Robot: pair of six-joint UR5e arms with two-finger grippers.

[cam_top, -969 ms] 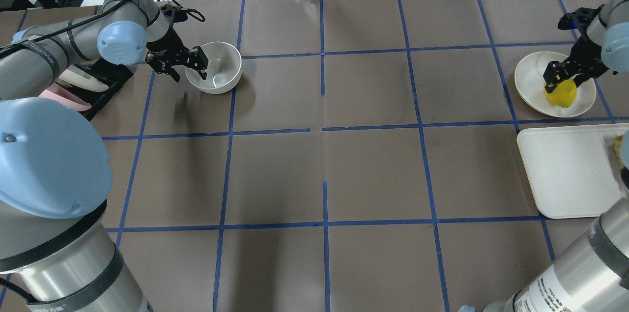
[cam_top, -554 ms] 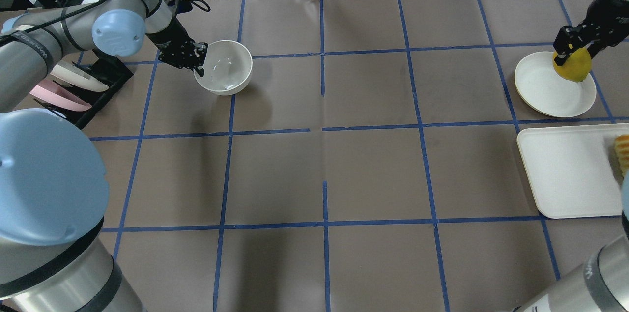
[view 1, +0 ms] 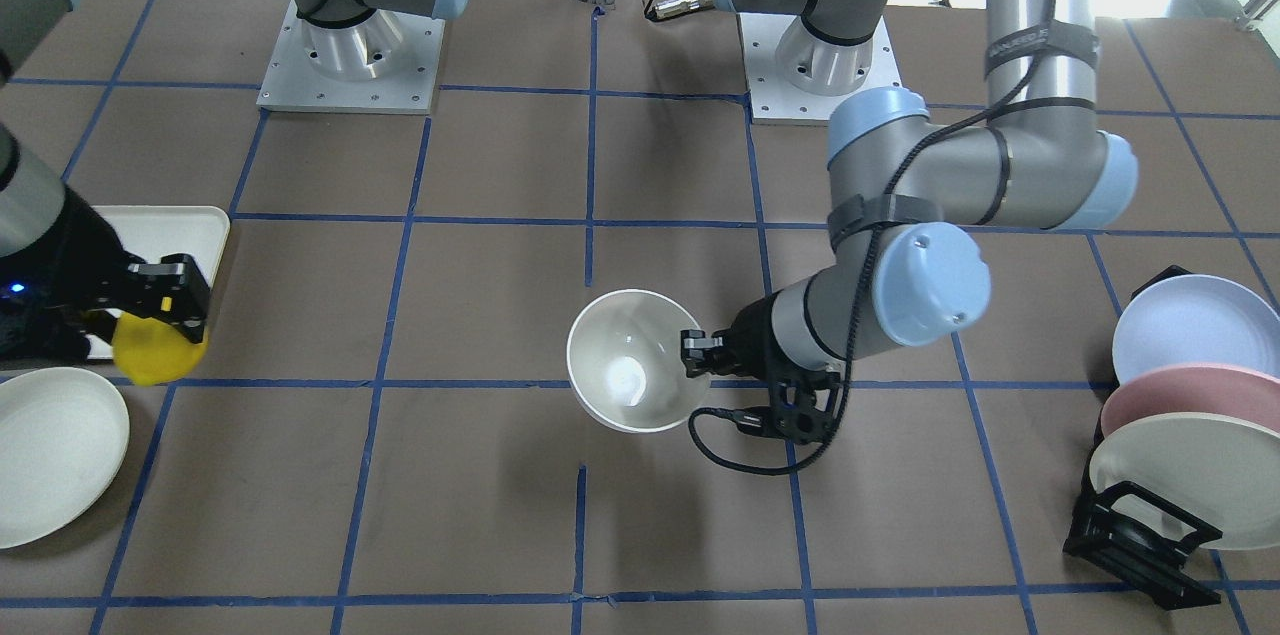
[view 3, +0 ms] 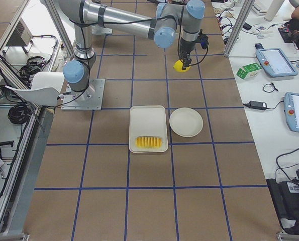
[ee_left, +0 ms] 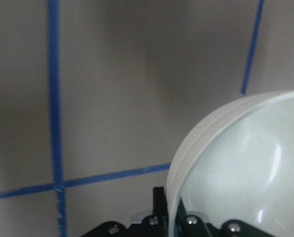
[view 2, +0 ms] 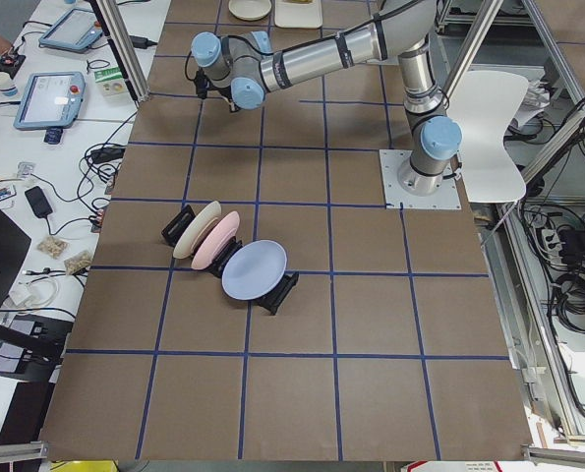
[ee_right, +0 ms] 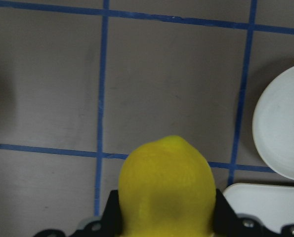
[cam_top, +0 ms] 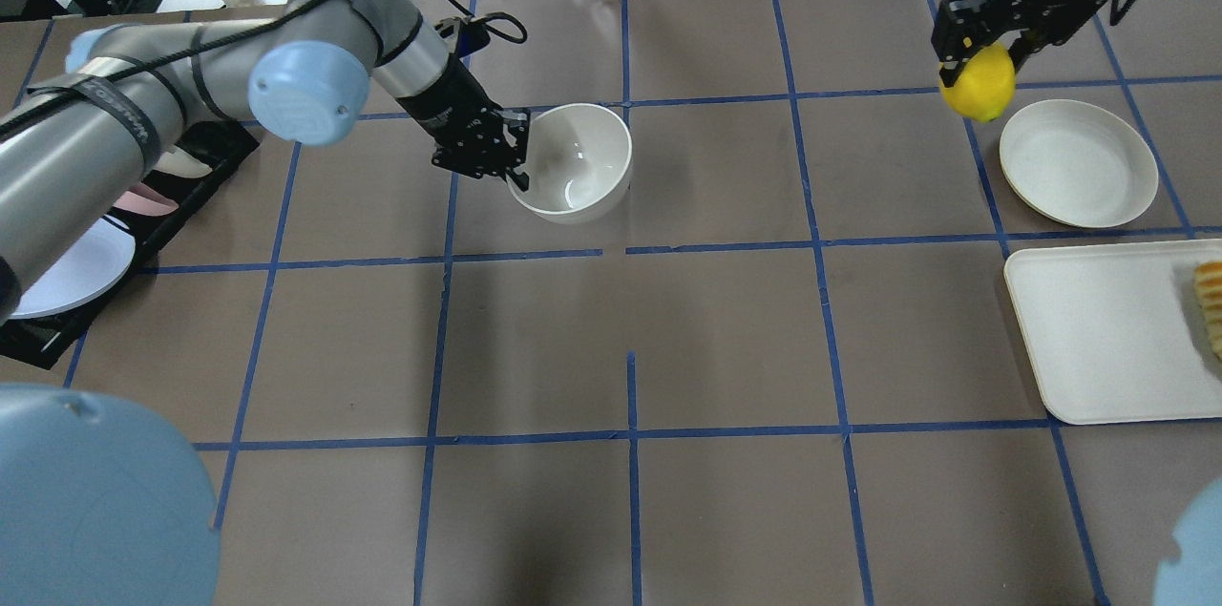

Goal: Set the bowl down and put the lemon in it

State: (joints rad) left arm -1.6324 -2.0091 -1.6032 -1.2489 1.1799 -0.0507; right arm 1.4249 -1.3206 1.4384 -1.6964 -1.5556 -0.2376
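The yellow lemon, now held beside the shallow plate, will be put down by my right gripper inside the off-white bowl, over the gap in the broken blue line (view 1: 587,390).
The off-white bowl (cam_top: 573,162) hangs tilted a little above the table near its far middle, its glossy inside showing in the front view (view 1: 630,375) and the left wrist view (ee_left: 245,168). My left gripper (cam_top: 516,157) is shut on the bowl's left rim; it also shows in the front view (view 1: 695,355). The yellow lemon (cam_top: 977,83) is held in the air left of the shallow plate. It also shows in the front view (view 1: 155,350) and fills the bottom of the right wrist view (ee_right: 164,187). My right gripper (cam_top: 976,62) is shut on the lemon.
A shallow off-white plate (cam_top: 1079,162) lies at the far right. A white tray (cam_top: 1107,339) with a row of sliced orange-yellow food (cam_top: 1211,301) lies nearer than it. A black dish rack (view 1: 1140,535) with three plates stands at the left end.
My left gripper has carried the bowl rightward from the rack toward the table's middle. My right gripper has lifted the lemon off the plate and moved it up and to the left.
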